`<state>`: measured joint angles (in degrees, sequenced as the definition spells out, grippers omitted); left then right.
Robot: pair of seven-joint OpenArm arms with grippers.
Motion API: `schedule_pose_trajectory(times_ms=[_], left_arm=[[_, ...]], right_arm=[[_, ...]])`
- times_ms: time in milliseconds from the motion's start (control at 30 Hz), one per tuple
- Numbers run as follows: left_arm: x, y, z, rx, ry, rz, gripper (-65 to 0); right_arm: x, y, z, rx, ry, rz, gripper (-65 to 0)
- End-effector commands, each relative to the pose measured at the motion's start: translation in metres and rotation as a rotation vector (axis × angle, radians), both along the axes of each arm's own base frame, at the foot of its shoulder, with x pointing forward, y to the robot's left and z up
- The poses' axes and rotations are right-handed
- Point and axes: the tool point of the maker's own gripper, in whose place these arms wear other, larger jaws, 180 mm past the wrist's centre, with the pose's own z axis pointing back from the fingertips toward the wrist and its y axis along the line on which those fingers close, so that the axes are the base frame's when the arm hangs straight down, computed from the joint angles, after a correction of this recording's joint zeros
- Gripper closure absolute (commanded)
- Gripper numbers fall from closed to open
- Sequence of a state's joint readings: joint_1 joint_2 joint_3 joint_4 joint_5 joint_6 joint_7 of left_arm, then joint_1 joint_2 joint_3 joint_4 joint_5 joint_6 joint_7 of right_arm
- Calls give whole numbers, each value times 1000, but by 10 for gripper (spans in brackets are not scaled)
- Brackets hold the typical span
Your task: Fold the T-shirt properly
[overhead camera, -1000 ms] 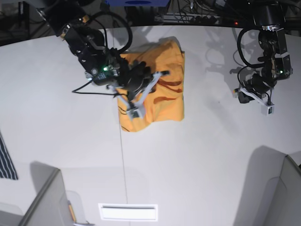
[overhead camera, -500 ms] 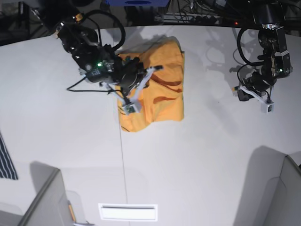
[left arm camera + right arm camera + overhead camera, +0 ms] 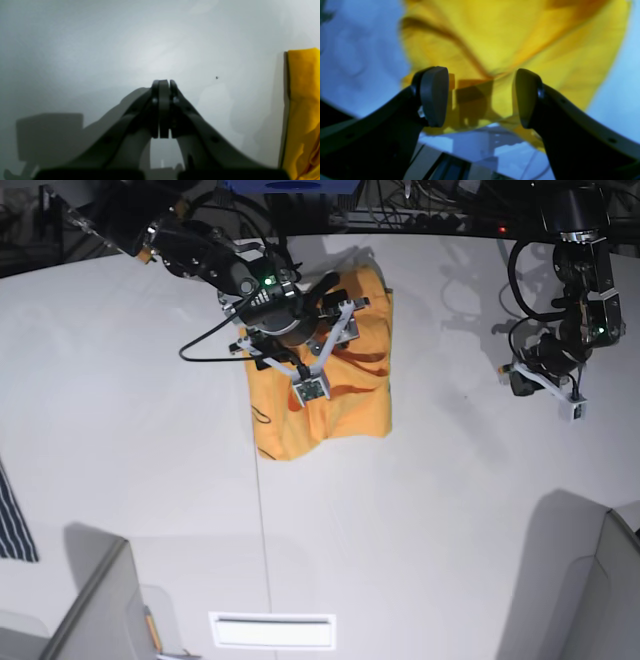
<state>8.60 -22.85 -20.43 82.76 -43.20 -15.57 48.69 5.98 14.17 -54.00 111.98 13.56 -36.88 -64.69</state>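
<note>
The T-shirt's front edge steps in at the corner on the left gripper's side, so the robot's right gripper should grab that corner (image 3: 386, 430) and pull it straight.
The orange-yellow T-shirt (image 3: 345, 405) lies folded into a rough rectangle on the white table (image 3: 420, 510), with creases across its top. My right gripper (image 3: 333, 347) hovers over the shirt's far half, open. In the right wrist view its fingers (image 3: 433, 96) stand wide apart with nothing between them, and the T-shirt (image 3: 510, 37) lies blurred below. My left gripper (image 3: 572, 408) is shut and empty over bare table, well to the right of the shirt. In the left wrist view the left gripper (image 3: 163, 83) has its jaws pressed together, and only an edge of the T-shirt (image 3: 302, 100) shows at the right.
A dark navy striped garment (image 3: 14, 525) pokes in at the left edge. Grey bin walls stand at the bottom left (image 3: 95, 605) and bottom right (image 3: 600, 580). A white slot (image 3: 272, 630) lies near the front edge. Cables and equipment line the back.
My right arm has swung from the shirt's left edge toward its far end, and its jaws have opened. The left arm has barely moved.
</note>
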Motion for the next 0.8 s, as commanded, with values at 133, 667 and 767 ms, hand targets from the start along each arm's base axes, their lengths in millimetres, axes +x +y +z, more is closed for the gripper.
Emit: schedule_pose_trajectory(times_ms=[133,667,767], left_arm=[[10,4,14,12,-48,-6,0],[4,5,10,14,-32,-6,0],[3,5,8,14,-28,-4,0]], right_arm=[[17,-1,13,1,-74,-10,-390],[33,9,2,-7,-109,-32,-249],[33,10,3,-3,-111,-31,-188]])
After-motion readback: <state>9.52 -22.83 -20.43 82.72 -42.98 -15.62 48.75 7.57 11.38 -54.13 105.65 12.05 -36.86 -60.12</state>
